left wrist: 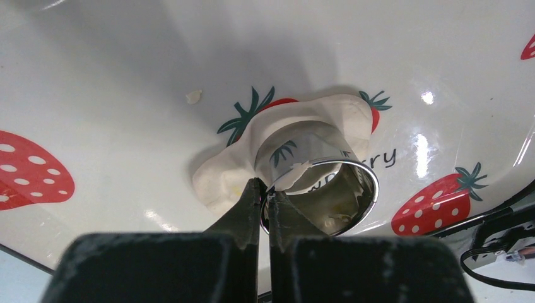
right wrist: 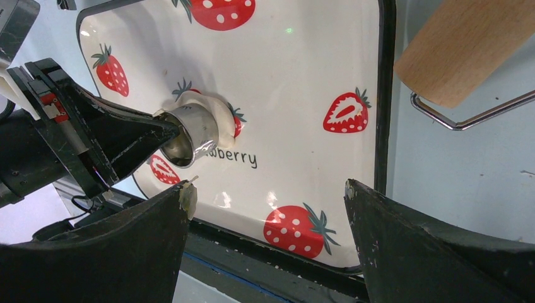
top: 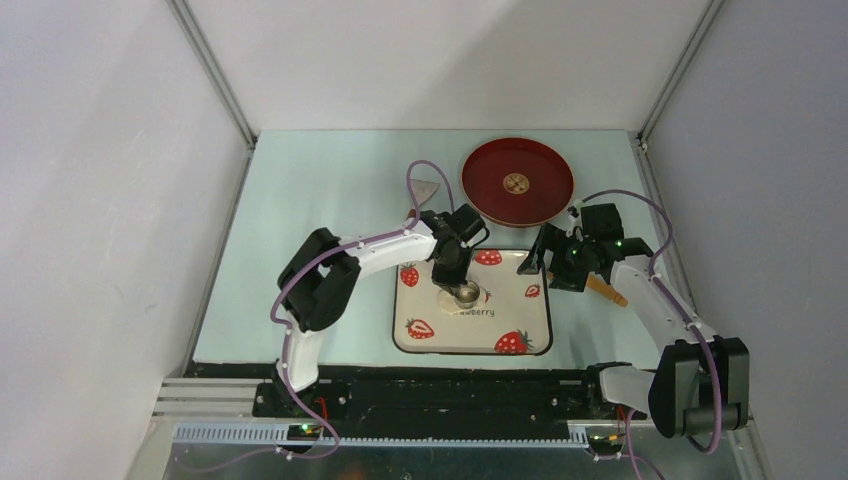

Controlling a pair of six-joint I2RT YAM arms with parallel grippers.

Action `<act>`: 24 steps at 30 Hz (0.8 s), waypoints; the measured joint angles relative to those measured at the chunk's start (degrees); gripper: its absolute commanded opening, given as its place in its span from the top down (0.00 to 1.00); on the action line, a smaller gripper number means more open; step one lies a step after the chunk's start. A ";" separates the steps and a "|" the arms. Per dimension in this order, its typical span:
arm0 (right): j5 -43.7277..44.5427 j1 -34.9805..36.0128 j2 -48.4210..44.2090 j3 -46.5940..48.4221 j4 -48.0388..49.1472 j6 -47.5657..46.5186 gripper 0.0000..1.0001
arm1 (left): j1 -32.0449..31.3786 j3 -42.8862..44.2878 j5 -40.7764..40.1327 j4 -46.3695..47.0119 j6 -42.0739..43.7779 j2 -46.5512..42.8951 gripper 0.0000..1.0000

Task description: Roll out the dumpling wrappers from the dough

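Observation:
Only my left gripper holds one side of the cutter ring's rim, so it should regrip while my right gripper takes the rim's opposite side (top: 479, 290).
A flattened pale dough scrap (left wrist: 217, 180) lies on the strawberry tray (top: 530, 335), near its middle. A shiny metal cutter ring (left wrist: 325, 183) stands pressed into the dough, which bulges around it. My left gripper (left wrist: 265, 192) is shut on the ring's near rim, one finger inside and one outside. They also show in the top view, the gripper (top: 460, 282) over the ring (top: 466, 295), and in the right wrist view as ring (right wrist: 189, 132) and dough (right wrist: 221, 113). My right gripper (right wrist: 268, 189) is open and empty above the tray's right part (top: 545, 268). A small round tan emblem is printed on the red plate (top: 550, 165).
A wooden-handled tool (top: 606, 290) lies right of the tray, under the right arm; its wooden end (right wrist: 460, 44) and a wire loop (right wrist: 467, 117) show in the right wrist view. A pale scraper (top: 428, 189) lies behind the tray. A dough crumb (left wrist: 194, 96) sits on the tray.

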 measured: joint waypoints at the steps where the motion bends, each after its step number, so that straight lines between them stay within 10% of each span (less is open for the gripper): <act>1: 0.00 0.00 0.07 0.00 0.00 0.00 0.07 | 0.00 0.02 0.00 0.00 0.04 0.00 0.84; 7: -0.04 0.04 0.20 0.00 0.00 0.00 0.07 | 0.00 0.02 -0.09 -0.02 1.11 0.00 0.42; 24: -0.92 2.10 0.96 0.00 0.61 0.48 0.15 | 2.75 -0.20 0.76 0.31 -0.11 -7.96 0.59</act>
